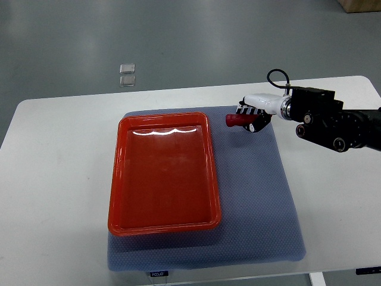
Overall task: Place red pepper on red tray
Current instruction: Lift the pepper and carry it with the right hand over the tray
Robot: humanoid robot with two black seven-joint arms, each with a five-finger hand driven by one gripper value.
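Observation:
Next, I release the red pepper with my right gripper in the far half of the red tray (181, 156), just below the white glare.
A red tray (164, 173) lies on a blue-grey mat (256, 190) on the white table. It holds nothing. My right hand (253, 116) comes in from the right edge and sits just right of the tray's far right corner. Its fingers are curled around a red pepper (234, 121), whose red end sticks out to the left toward the tray. Most of the pepper is hidden by the fingers. The left arm is not in view.
The white table (53, 179) extends left and right of the mat. Two small clear squares (127, 74) lie on the grey floor beyond the table's far edge. My right forearm (333, 125) is black and spans the table's right side.

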